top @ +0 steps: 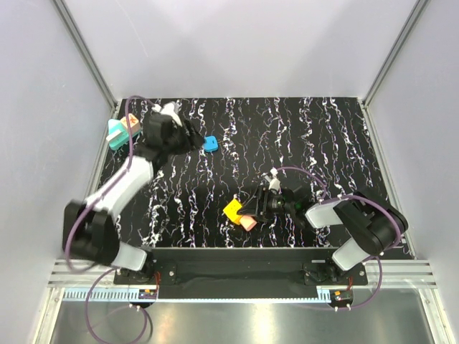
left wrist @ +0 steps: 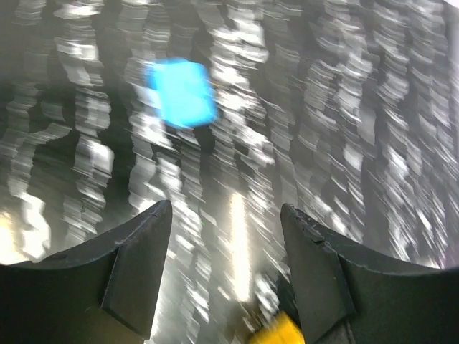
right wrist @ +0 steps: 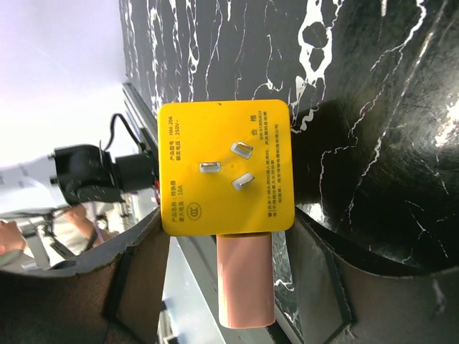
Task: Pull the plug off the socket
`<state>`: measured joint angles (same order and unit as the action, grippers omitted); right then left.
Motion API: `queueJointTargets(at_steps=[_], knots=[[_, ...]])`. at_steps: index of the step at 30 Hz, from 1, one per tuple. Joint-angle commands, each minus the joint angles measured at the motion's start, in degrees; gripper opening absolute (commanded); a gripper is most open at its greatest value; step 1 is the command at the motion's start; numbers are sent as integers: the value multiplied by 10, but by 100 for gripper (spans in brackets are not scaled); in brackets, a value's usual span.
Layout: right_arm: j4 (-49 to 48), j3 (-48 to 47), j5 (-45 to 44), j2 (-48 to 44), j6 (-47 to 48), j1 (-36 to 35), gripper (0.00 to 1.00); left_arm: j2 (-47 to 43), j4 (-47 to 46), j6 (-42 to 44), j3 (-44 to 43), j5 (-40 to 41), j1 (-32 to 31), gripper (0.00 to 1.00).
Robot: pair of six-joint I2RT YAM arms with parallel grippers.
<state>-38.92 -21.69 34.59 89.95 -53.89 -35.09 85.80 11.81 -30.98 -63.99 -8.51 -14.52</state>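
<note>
I should pass the yellow cube in my right gripper's fingers to my left gripper, and then grip the salmon block (right wrist: 245,283) with my right gripper before pulling.
The teal socket (top: 115,135) lies at the far left edge of the table. The tan plug (top: 130,125) with its orange mark sits on it. My left gripper (top: 193,136) is to the right of them, apart from both, and points at a small blue block (top: 210,143). In the blurred left wrist view my left gripper (left wrist: 226,208) is open and empty, with the blue block (left wrist: 179,93) ahead. My right gripper (top: 259,208) is closed on a yellow cube near the front. In the right wrist view its fingers (right wrist: 136,276) flank the yellow cube. The socket and plug show in neither wrist view.
The yellow cube (top: 233,210) with three metal prongs (right wrist: 226,168) sits against a salmon block (top: 248,222), in my right gripper. A bit of the yellow cube also shows in the left wrist view (left wrist: 276,331). White walls stand round the black marbled table (top: 323,143).
</note>
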Motion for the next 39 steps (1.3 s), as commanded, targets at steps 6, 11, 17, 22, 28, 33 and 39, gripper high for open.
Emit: queueJointTargets(at_steps=[6,11,17,22,28,33,39], knots=[[-160,75,-97,0,-115,-12,2,-222,-7,-34,241,122,-222,69],[-152,80,-176,6,-141,-57,8,-360,0,-129,351,185,-331,65],[-185,82,-197,39,-157,-89,29,-403,-10,-203,406,203,-430,65],[-158,77,-155,44,-129,-89,59,-384,-7,-212,390,230,-480,64],[0,62,-130,-52,-37,-86,100,-361,26,-131,339,238,-489,71],[246,14,-160,-183,49,-75,100,-335,75,-28,273,217,-489,71],[369,33,-150,-349,94,-32,100,-265,121,115,185,188,-489,77]])
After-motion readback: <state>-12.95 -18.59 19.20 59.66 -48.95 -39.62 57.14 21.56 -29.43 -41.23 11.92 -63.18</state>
